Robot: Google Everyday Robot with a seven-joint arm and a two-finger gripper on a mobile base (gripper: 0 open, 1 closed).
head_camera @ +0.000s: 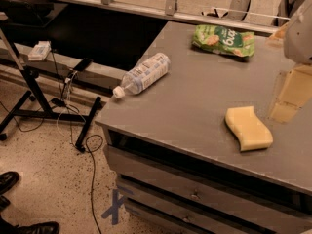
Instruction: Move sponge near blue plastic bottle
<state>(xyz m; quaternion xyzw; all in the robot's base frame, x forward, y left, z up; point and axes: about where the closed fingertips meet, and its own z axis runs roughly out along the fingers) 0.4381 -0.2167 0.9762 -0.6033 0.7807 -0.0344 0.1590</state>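
The gripper needs to close on the pale yellow sponge's side (260, 124) facing away from the blue plastic bottle.
The pale yellow sponge (247, 128) lies flat on the grey table (195, 96), near its front right part. The blue plastic bottle (144, 74) lies on its side near the table's left edge, and its white cap juts over that edge. My gripper (288, 99) comes in from the right edge of the camera view. It hangs well above the table, a little right of and behind the sponge, and holds nothing. The sponge and the bottle are far apart.
A green snack bag (224, 39) lies at the back of the table. Drawers (195, 194) run along the table's front. A black stand with cables (48, 106) is on the floor to the left. Someone's black shoes (19, 204) are at the bottom left.
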